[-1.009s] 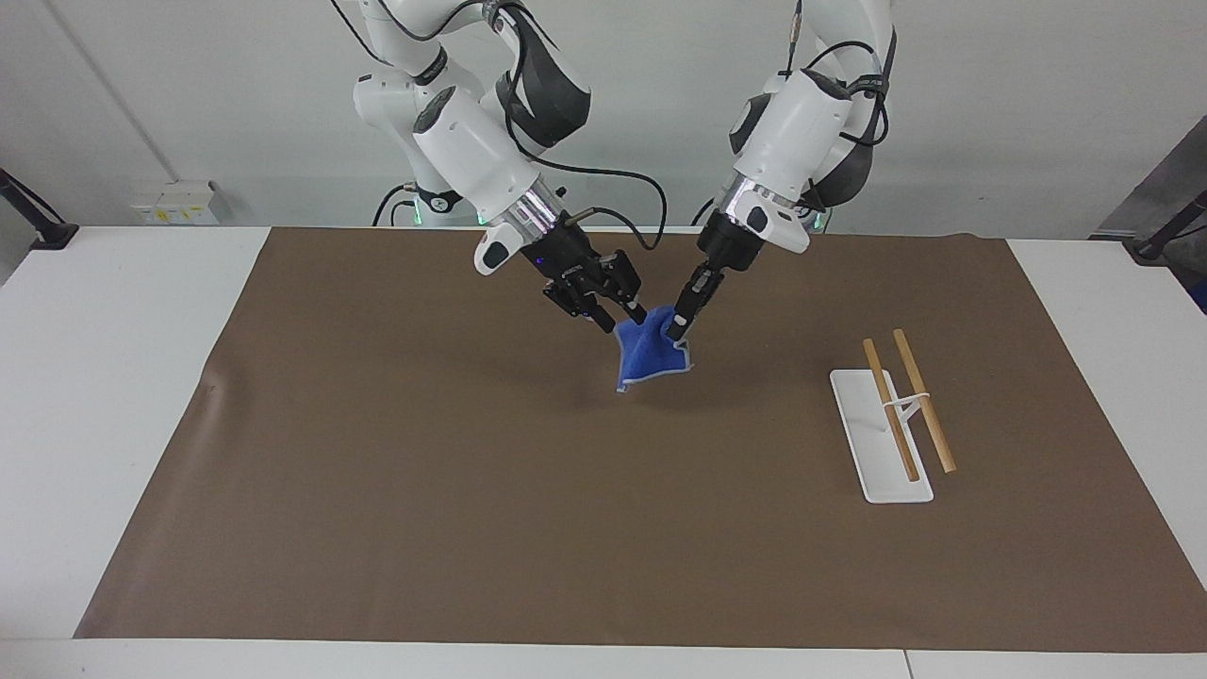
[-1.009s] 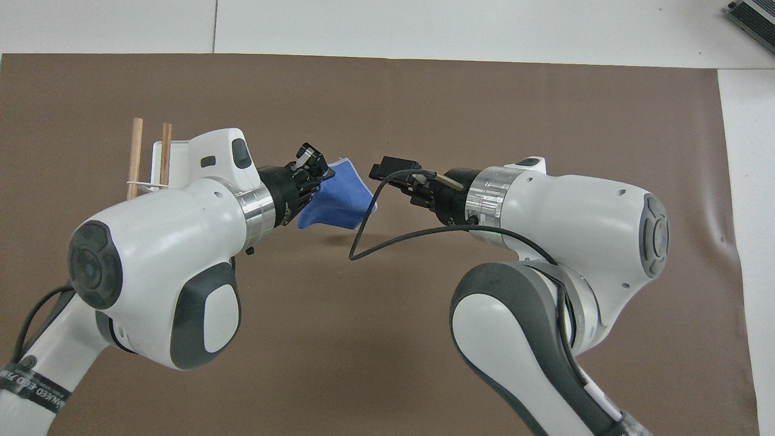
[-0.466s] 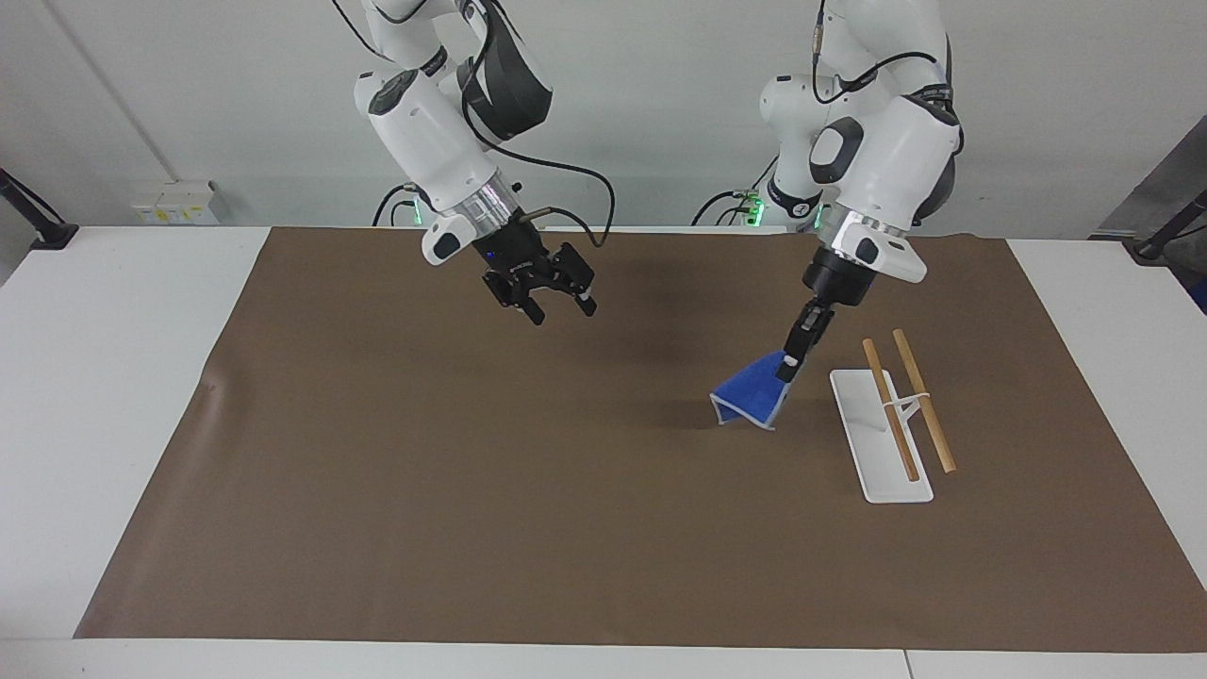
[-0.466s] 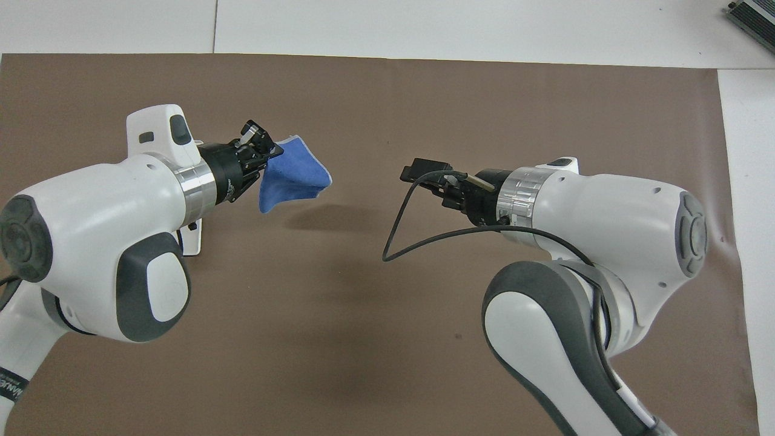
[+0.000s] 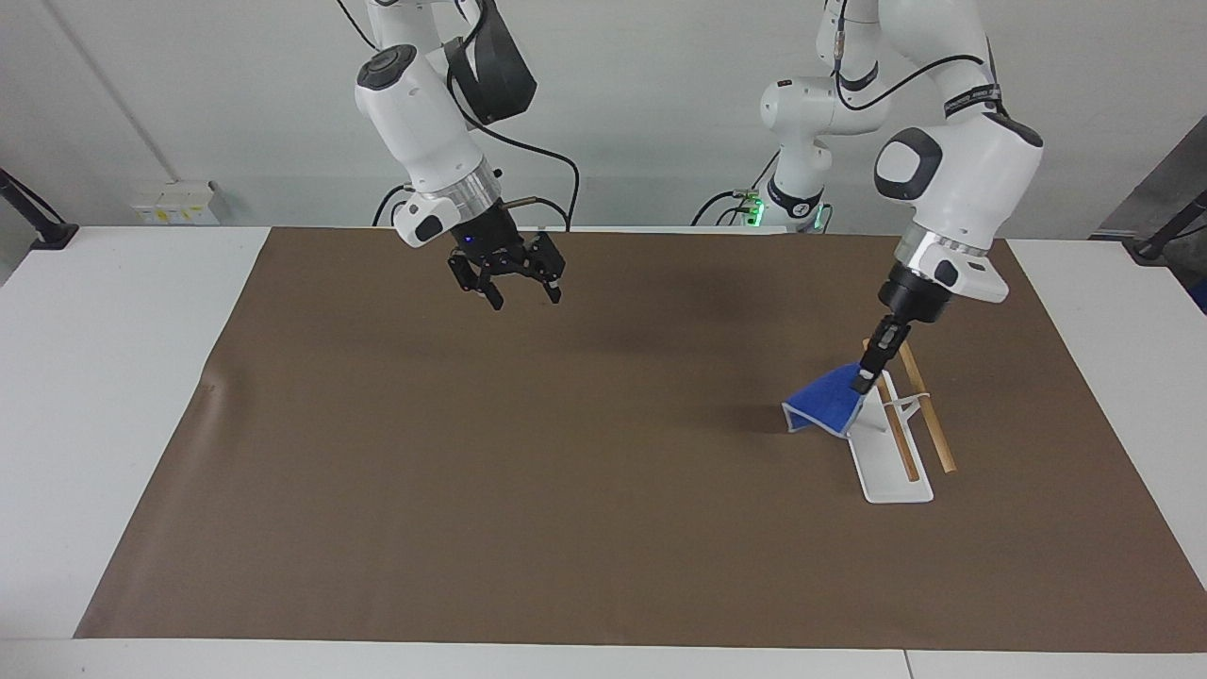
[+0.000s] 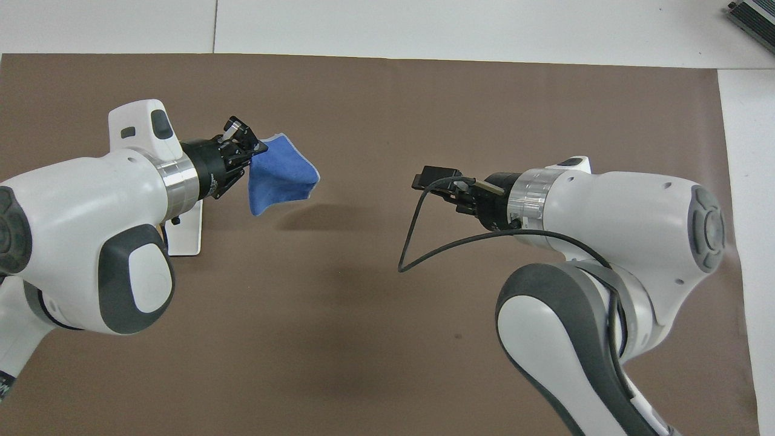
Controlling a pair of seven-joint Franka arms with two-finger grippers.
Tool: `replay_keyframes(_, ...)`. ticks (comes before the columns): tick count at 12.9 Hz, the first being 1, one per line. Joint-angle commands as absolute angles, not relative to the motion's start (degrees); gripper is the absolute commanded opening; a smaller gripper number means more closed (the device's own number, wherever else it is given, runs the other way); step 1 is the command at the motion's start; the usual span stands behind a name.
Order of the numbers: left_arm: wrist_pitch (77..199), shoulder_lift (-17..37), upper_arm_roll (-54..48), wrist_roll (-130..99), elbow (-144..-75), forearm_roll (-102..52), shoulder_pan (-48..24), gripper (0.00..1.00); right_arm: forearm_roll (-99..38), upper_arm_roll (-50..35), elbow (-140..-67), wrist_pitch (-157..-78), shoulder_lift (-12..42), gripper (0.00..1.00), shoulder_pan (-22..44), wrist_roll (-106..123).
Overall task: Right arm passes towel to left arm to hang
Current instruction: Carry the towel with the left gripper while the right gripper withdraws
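Note:
The blue towel will be released by my left gripper across the wooden rods of the white rack [image 6: 160, 186]. It now hangs beside that rack.
The blue towel [image 5: 822, 402] hangs by one corner from my left gripper [image 5: 863, 379], which is shut on it. It hangs in the air over the mat, right beside the white rack [image 5: 882, 453] with two wooden rods [image 5: 919, 405]. In the overhead view the towel [image 6: 281, 178] hangs off the left gripper [image 6: 247, 148], and the arm hides most of the rack [image 6: 184, 233]. My right gripper [image 5: 519, 283] is open and empty, raised over the part of the mat nearest the robots; it also shows in the overhead view [image 6: 433, 181].
A large brown mat [image 5: 471, 471] covers most of the white table [image 5: 113, 311]. A black cable [image 6: 418, 242] loops from the right arm's wrist. A dark box [image 6: 754, 15] sits at the table's farthest corner toward the right arm's end.
The right gripper opened wider and drew back toward its base. The left gripper carried the towel away from the middle to the rack.

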State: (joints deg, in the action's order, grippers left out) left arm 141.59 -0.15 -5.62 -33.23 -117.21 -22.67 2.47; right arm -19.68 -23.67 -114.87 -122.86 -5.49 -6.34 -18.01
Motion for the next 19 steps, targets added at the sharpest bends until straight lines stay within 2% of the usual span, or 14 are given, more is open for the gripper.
replay_keyframes(1,140.3,-0.5,-6.2,-28.4,-117.0,-23.6,5.4,0.0,-16.1,-24.1,-115.1,-121.7,-6.9,1.0,-8.3,-15.4)
replay_keyframes(5,141.2,-0.2,-6.0,-23.0,-116.5,-23.5,9.9,0.0,-12.0,-23.1,-112.8,-118.3,-7.0,1.0,-9.0,-14.2)
replay_keyframes(6,141.3,-0.2,-5.9,-21.4,-116.5,-23.6,10.6,0.0,-9.9,-19.5,-112.5,-116.6,-8.1,1.0,-6.5,-13.7)
replay_keyframes(8,141.6,-0.2,-5.9,-19.2,-116.5,-23.5,13.3,0.0,-6.2,-6.0,-112.5,-115.6,-8.3,1.0,5.1,-13.2)
replay_keyframes(9,141.7,-0.2,-5.9,-17.8,-116.5,-23.6,13.7,0.0,-4.7,-2.9,-112.2,-114.3,-8.3,1.0,6.5,-12.6)
replay_keyframes(13,141.9,-0.2,-5.9,-17.1,-117.8,-23.5,13.6,0.0,2.3,-2.9,-103.5,-104.7,-6.5,1.0,0.8,-6.8)
replay_keyframes(16,141.9,-0.8,-5.9,-17.1,-120.5,-23.3,13.5,0.0,3.6,-2.9,-95.9,-95.4,-4.1,1.0,-1.0,-6.5)
replay_keyframes(19,141.9,-1.2,-5.8,-17.1,-123.1,-23.2,13.6,0.0,4.3,-3.2,-89.9,-90.5,-1.0,1.0,-3.3,-6.5)
